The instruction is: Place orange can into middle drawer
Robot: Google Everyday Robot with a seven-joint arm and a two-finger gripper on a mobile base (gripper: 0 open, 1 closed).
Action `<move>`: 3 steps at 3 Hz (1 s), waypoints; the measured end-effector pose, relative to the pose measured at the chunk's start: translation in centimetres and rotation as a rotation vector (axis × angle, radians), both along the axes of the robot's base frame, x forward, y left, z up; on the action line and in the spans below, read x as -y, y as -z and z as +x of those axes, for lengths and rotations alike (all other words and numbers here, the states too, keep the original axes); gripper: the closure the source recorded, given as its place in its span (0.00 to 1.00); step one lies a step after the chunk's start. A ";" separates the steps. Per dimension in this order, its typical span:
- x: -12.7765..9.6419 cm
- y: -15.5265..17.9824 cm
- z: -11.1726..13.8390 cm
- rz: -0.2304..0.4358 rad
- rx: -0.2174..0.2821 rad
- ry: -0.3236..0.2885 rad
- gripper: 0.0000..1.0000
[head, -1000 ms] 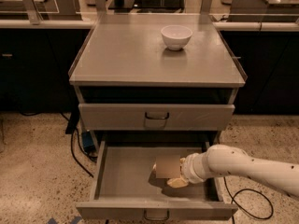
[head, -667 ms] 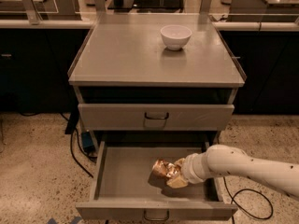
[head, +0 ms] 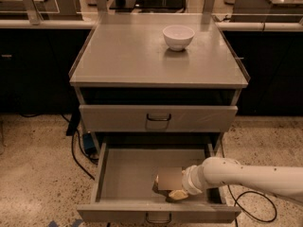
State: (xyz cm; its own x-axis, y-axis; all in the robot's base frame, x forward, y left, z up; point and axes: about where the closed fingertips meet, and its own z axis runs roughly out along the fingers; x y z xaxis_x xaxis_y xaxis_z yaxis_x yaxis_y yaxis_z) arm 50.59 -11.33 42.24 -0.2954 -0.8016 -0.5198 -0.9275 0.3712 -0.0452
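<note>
Next, I release the orange can on the middle drawer's bottom [head: 155, 176], near the drawer's centre, straight behind the loop handle.
The middle drawer [head: 113, 174] is pulled out at the bottom of the grey cabinet, its loop handle at the front. The orange can [head: 168, 178] is held inside the drawer, right of centre and close to the floor. My gripper [head: 173, 188] reaches in from the right on a white arm [head: 236, 174] and is shut on the can, with a pale fingertip [head: 178, 194] showing at the can's front side. The far side of the can is hidden.
A round white bowl [head: 178, 36] stands on the cabinet top [head: 123, 56]. A closed drawer [head: 109, 118] sits above the open one. Black cables [head: 75, 155] lie on the speckled floor to the left and right. Dark counters stand on both sides.
The can showed shiny glints 0.7 s ago and is mostly covered by a flat brown patch in the picture now. The gripper and can have moved down lower in the drawer.
</note>
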 end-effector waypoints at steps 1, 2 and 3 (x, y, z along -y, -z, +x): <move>-1.4 4.6 2.9 -0.052 0.023 0.039 1.00; -4.0 4.4 4.8 -0.046 0.067 0.019 1.00; -4.0 4.4 4.8 -0.047 0.067 0.019 1.00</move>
State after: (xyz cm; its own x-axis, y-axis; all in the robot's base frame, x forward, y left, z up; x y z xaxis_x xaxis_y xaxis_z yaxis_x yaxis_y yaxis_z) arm 55.44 -7.33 37.84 -0.2772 -0.8198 -0.5011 -0.9145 0.3851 -0.1242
